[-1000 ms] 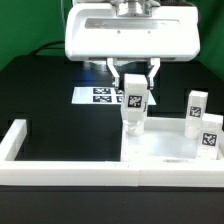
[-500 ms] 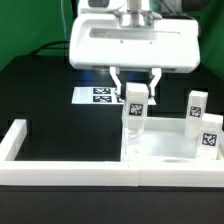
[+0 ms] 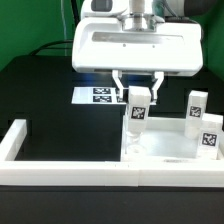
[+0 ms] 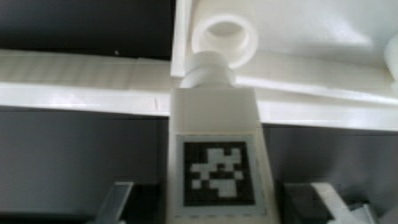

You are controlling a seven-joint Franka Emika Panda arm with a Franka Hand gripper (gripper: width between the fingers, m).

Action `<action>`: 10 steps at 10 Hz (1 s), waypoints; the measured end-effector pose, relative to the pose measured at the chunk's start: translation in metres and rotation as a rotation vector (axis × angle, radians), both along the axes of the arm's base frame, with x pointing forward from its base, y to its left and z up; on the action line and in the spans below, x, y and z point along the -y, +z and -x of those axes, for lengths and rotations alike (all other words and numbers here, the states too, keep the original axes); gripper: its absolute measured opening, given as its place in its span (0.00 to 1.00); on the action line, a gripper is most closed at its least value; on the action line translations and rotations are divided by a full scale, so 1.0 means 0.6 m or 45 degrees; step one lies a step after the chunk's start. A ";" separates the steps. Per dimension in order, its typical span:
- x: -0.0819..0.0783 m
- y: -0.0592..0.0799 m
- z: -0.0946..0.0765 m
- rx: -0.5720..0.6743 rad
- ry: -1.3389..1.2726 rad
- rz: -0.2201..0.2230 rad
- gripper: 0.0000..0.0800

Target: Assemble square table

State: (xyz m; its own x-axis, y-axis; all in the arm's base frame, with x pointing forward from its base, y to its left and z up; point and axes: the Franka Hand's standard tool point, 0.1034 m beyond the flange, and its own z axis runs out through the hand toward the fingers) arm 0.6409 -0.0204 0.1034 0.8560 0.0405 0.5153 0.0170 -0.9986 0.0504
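Observation:
My gripper will let go of the white leg block, now held upright over the table's near corner, standing upright in the slab's round corner hole (image 3: 136, 151) (image 4: 222, 36), near the front side of the border.
My gripper (image 3: 137, 95) is shut on a white tagged leg block (image 3: 137, 108) and holds it upright over the near corner of the square table (image 3: 165, 150) on the exterior view's left. In the wrist view the leg block (image 4: 215, 130) runs between the fingers of the gripper (image 4: 219, 205). Its narrow tip sits just short of a round corner hole (image 4: 226, 35) in the slab. Whether the tip touches the slab I cannot tell. Two more leg blocks (image 3: 196, 102) (image 3: 210, 130) stand on the slab towards the exterior view's right.
The long white U-shaped border wall (image 3: 60, 165) runs along the front and up the exterior view's left, with the slab against it. The marker board (image 3: 100, 94) lies flat behind the gripper on the black table.
The gripper has shifted a little towards the exterior view's right, carrying the leg block with it. The slab and the two other leg blocks have stayed put.

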 end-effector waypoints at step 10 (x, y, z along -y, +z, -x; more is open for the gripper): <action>-0.012 -0.037 0.000 -0.008 0.000 0.004 0.44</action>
State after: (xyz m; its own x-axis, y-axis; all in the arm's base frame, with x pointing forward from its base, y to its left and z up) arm 0.6411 -0.0129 0.0809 0.8592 0.0422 0.5099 0.0172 -0.9984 0.0537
